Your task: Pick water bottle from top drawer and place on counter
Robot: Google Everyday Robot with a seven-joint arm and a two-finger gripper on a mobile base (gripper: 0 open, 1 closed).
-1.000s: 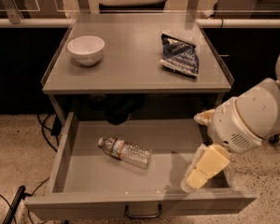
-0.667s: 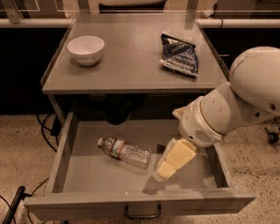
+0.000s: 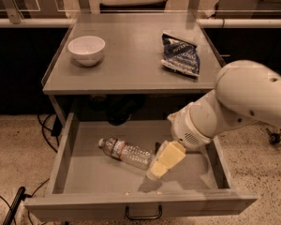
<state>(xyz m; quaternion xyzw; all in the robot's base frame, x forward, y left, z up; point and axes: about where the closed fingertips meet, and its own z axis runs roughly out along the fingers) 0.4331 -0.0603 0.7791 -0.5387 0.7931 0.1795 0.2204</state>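
Observation:
The base end of the water bottle (image 3: 140,157), opposite its cap, will be gripped by my gripper inside the open top drawer.
The water bottle (image 3: 126,152) lies on its side in the open top drawer (image 3: 65,153), cap to the left, red-and-white label near the cap. My gripper (image 3: 163,161) hangs from the white arm that comes in from the right. Its cream-coloured end sits low inside the drawer, at the bottle's right end, close to or touching its base. The counter (image 3: 131,55) above the drawer carries a bowl and a snack bag.
A white bowl (image 3: 86,49) stands at the counter's left. A dark blue crinkled snack bag (image 3: 180,54) lies at its right. The drawer's dark loop handle (image 3: 144,214) is at the front. Cables (image 3: 18,205) lie on the speckled floor at the left.
The arm has swung left across the drawer. The gripper moved from the drawer's right side to the bottle's right end. The bottle has not moved.

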